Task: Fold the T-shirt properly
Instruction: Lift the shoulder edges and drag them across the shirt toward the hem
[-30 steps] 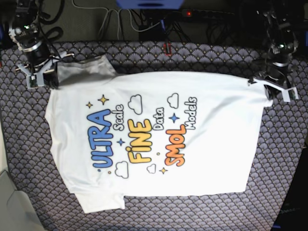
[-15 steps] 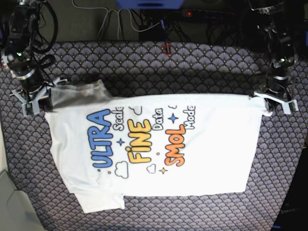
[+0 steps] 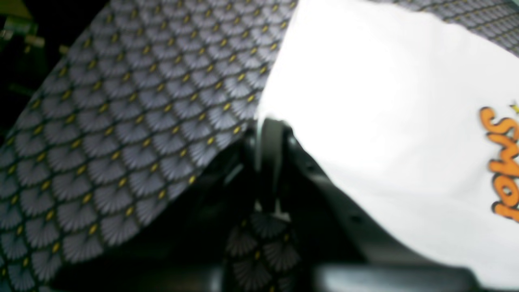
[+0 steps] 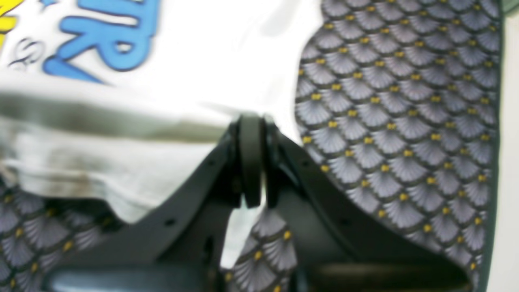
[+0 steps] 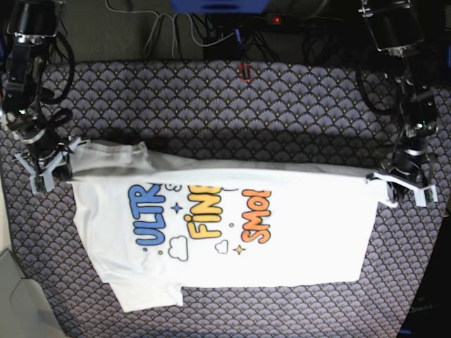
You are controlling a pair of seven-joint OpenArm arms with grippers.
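Next, my left gripper releases the hem corner on the T-shirt's hem edge, so that it is level with the orange lettering [image 5: 369, 217].
The white T-shirt [image 5: 282, 232] lies print-up on the patterned cloth, its far edge lifted and stretched into a fold that covers the top of the print. My left gripper [image 5: 387, 189] is shut on the shirt's hem corner at the right; the wrist view shows its fingertips [image 3: 269, 134] pinching white fabric [image 3: 385, 121]. My right gripper [image 5: 53, 163] is shut on the shoulder corner at the left; its fingertips [image 4: 251, 134] pinch the folded edge [image 4: 121, 121], with the blue lettering beyond.
The table is covered with a grey fan-patterned cloth [image 5: 225, 105]. Cables and a power strip [image 5: 232, 21] lie beyond the far edge. A sleeve [image 5: 148, 292] lies flat near the front edge. A pale surface [image 5: 14, 296] borders the table's left front.
Both grippers have moved toward the front edge with the far edge of the shirt, so the fold now hides more of the print's top words.
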